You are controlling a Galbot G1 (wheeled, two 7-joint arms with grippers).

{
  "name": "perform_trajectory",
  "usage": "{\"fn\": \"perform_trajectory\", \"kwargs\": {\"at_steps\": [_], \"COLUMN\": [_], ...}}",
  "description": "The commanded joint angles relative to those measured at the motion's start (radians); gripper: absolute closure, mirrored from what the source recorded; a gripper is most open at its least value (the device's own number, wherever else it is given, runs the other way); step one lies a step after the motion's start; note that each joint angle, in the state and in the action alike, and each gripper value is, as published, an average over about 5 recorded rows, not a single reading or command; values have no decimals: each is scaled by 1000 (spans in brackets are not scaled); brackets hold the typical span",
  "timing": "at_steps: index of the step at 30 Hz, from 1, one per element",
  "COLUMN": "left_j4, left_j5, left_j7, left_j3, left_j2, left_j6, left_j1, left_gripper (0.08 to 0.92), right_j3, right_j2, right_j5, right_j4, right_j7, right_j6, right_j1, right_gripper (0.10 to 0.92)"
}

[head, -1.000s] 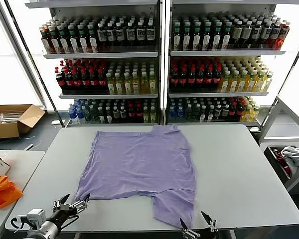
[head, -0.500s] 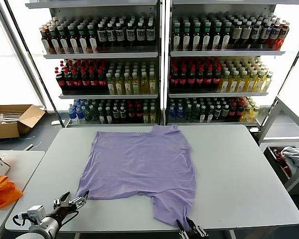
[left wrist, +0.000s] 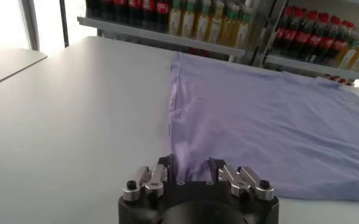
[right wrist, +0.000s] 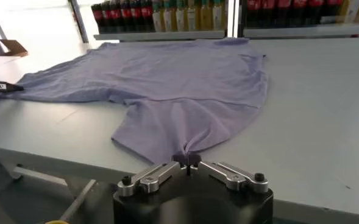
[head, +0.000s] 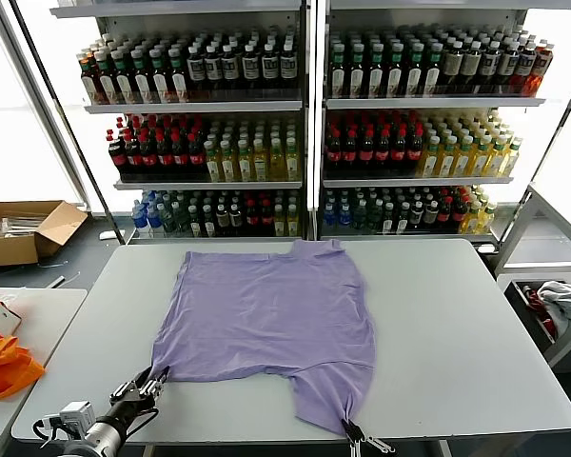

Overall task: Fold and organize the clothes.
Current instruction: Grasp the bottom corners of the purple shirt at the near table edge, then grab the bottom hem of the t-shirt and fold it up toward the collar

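Next, I let go of the near sleeve's hem with my right gripper on the lavender T-shirt's body [head: 336, 299] [right wrist: 233, 64], in front of the far sleeve.
The lavender T-shirt [head: 266, 305] lies spread flat on the grey table [head: 457, 324]; no print shows on it. My left gripper [head: 154, 379] is at the shirt's near left corner. In the left wrist view [left wrist: 190, 167] its fingers are still apart, with the shirt's edge [left wrist: 258, 122] lying between them. My right gripper [head: 350, 430] is at the table's front edge. In the right wrist view [right wrist: 188, 159] it is shut on the hem of the near sleeve of the shirt [right wrist: 167, 79], and the cloth puckers there.
Shelves of drink bottles [head: 305, 124] stand behind the table. An orange fabric bag [head: 5, 367] lies on a side table at the left. A cardboard box [head: 24, 228] sits on the floor at the far left. A bin of cloth [head: 552, 305] stands at the right.
Both grippers have narrowed and moved in to the shirt's near edge. The right one has closed on the sleeve hem. The left one has reached the corner.
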Motion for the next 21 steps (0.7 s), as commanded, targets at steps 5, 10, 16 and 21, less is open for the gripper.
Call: {"fn": "perform_trajectory", "kwargs": {"at_steps": [5,10,16,21], "left_j4": [-21,-94,-171,-209], "left_j5": [40,46,83,150], "left_j7": [-13,-19,-12,11], "left_j3": [-2,-18,-35,-55], "left_j2": [-33,-43,-43,-39], "left_j6": [-40,-47,-39,-31], "left_j1": [22,52,96,143], "left_gripper": [809,909,912,912], "right_j3": [33,68,115,130], "right_j2": [-4,-11,-37,-43], "right_j5": [56,86,90,85], "right_j4": [28,77,146,189], "right_j7": [-28,-68,-109,-121], "right_j6": [63,113,157,174], "right_j1": [-13,-49,-153,-217], "right_gripper": [918,918,918,918]}}
